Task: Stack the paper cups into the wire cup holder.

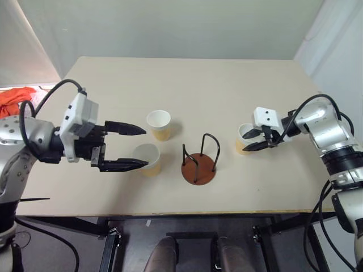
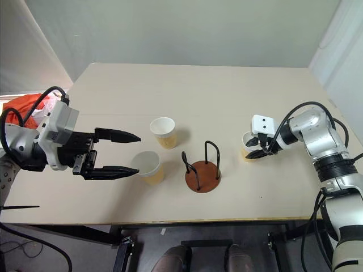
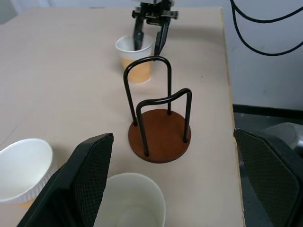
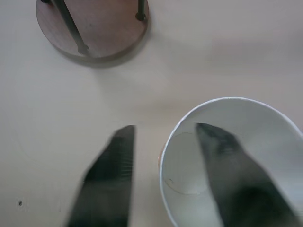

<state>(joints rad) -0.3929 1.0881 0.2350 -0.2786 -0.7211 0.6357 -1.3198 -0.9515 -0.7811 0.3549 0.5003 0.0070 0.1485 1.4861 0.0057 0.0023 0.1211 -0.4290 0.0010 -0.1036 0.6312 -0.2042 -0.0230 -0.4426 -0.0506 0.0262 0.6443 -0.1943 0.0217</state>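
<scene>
My left gripper will grip the nearer paper cup's rim (image 1: pixel 148 164) (image 3: pixel 164 202) next, on the side toward the front edge of the table.
Three paper cups stand upright on the table. One paper cup (image 1: pixel 159 126) is left of centre, and a second cup (image 1: pixel 150 161) is just in front of it. My left gripper (image 1: pixel 142 148) is open wide beside these two, level and pointing right, with the nearer cup (image 3: pixel 130 204) low between its fingers. The wire cup holder (image 1: pixel 198 168), a brown disc with black loops, stands empty in the middle. The third cup (image 3: pixel 135 66) is to the holder's right. My right gripper (image 4: pixel 163 128) straddles its wall, one finger inside, one outside with a gap.
The beige table (image 1: pixel 227 85) has bare room at the back and front right. Its front edge runs just below the holder. An orange cloth (image 1: pixel 16 100) lies off the table to the far left.
</scene>
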